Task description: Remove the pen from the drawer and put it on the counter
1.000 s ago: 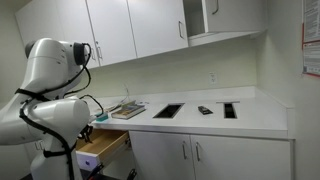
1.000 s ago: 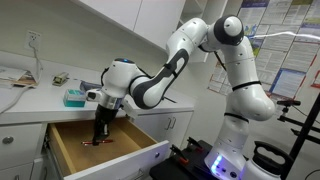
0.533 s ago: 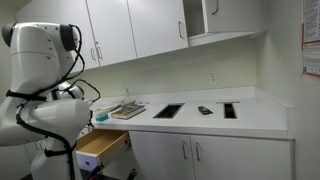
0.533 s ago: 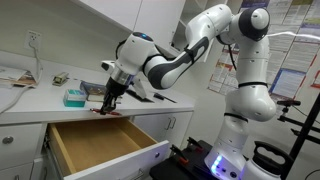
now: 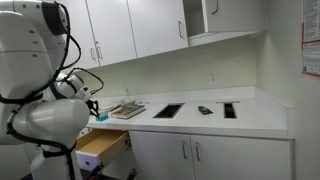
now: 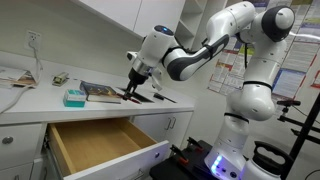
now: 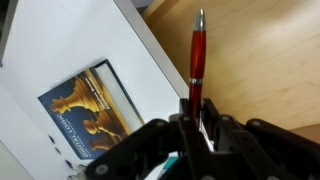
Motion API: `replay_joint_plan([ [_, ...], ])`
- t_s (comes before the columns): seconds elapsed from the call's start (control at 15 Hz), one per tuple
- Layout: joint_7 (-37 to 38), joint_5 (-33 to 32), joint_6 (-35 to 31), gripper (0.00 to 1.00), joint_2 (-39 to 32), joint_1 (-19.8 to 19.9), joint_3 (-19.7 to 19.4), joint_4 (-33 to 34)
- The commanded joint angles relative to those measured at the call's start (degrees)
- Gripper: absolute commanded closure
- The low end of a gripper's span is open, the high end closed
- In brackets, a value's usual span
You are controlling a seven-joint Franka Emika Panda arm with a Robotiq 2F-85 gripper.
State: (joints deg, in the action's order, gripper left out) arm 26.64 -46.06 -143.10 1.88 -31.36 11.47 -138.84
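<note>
Next, I let go of the red pen, now hanging above the open drawer, on the counter [image 5: 146, 111] between the chess-piece book and the nearest dark hollow.
My gripper [image 7: 196, 112] is shut on a red pen [image 7: 197, 60] that sticks out past the fingertips. In an exterior view the gripper [image 6: 133, 90] hangs just above the white counter [image 6: 40, 100], over the edge by a book, with the pen [image 6: 130, 96] at its tips. The drawer [image 6: 100, 142] stands pulled open below, its pale wood bottom bare. In an exterior view the drawer [image 5: 103, 145] shows open beside the arm; the gripper is seen there above the counter. The wrist view shows the counter [image 7: 70, 50] and the drawer's wood bottom [image 7: 260, 60] beneath.
A book with a chess-piece cover [image 7: 88, 102] lies on the counter beside the gripper, also in an exterior view [image 6: 100, 92]. A teal box [image 6: 74, 97] sits further along. Dark recesses [image 5: 168, 110] and a small dark object [image 5: 205, 110] lie on the counter. White cabinets hang above.
The gripper has lifted out of the drawer with the pen and moved up and across to just above the counter edge by the book. The drawer is now bare.
</note>
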Motion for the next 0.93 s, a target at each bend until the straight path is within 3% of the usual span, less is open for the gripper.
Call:
replay_joint_plan([
  [0.0, -0.08, 0.35, -0.02, 0.84, 0.39, 3.87, 3.85, -0.33],
  [0.07, 0.23, 0.35, -0.02, 0.96, 0.43, 3.87, 3.87, -0.46],
  [0.2, 7.67, -1.75, -0.95, 0.96, 0.64, 6.17, 4.41, 0.45],
  [0.4, 10.15, 0.76, -1.31, 0.96, 4.41, 10.60, 3.33, -0.51],
  [0.87, 18.68, -0.02, -2.33, 0.96, 9.02, 21.59, 0.09, -0.46],
])
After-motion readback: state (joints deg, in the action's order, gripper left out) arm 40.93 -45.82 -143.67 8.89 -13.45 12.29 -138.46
